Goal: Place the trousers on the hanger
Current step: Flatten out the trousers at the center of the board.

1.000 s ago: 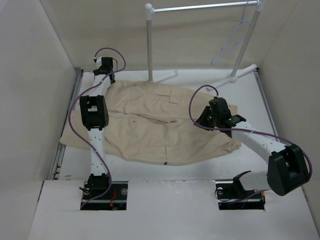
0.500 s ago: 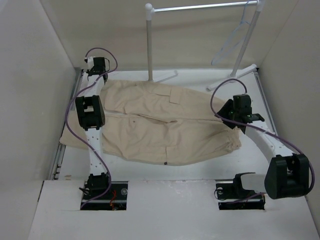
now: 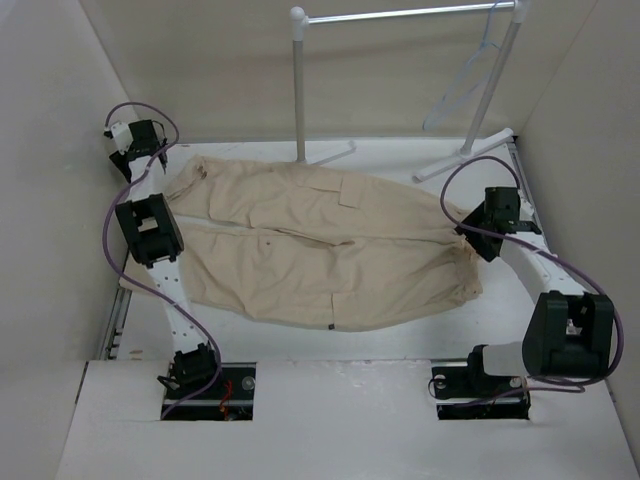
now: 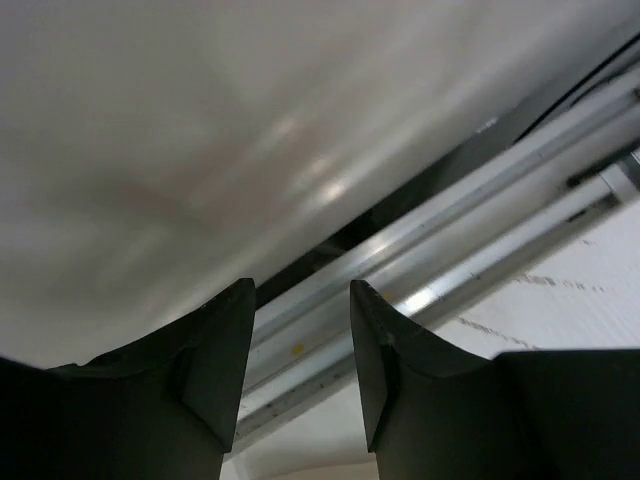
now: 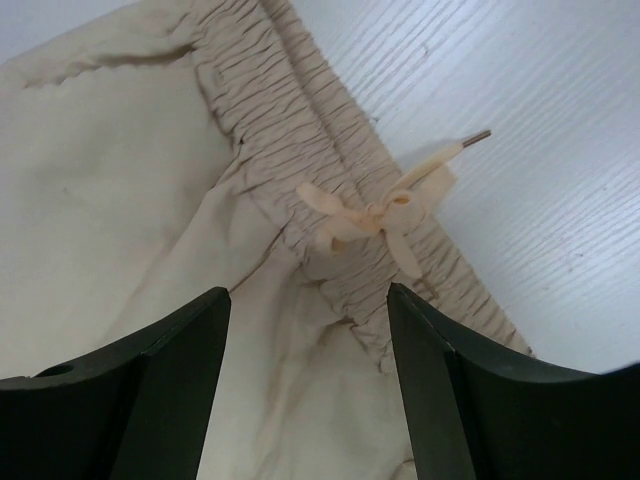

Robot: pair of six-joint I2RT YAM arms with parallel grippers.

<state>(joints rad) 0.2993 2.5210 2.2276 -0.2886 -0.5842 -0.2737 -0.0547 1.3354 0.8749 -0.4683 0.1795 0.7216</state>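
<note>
The far leg end of the trousers lies curled short of the left gripper's open fingers, so next the left gripper takes the cuff [image 3: 179,189] and pulls that leg straight first.
The beige trousers [image 3: 310,245] lie flat across the table, legs to the left and gathered waist to the right. The pale wire hanger [image 3: 462,88] hangs from the rack's bar at the back right. My right gripper [image 3: 478,238] is open just above the waistband; in the right wrist view [image 5: 308,295] its fingers straddle the gathered waist of the trousers [image 5: 120,200], with the drawstring bow [image 5: 375,215] just ahead. My left gripper [image 3: 133,155] is open and empty at the far left, past the leg ends. In the left wrist view [image 4: 300,290] it faces the side wall.
The white tubular rack has a left post [image 3: 298,85], a top bar [image 3: 400,14] and feet on the table at the back. Walls close in on the left and right. An aluminium rail [image 4: 450,255] runs along the table's left edge.
My left arm has swung left off the trousers toward the side wall. My right gripper has moved right and farther back, from over the trousers to their waist end.
</note>
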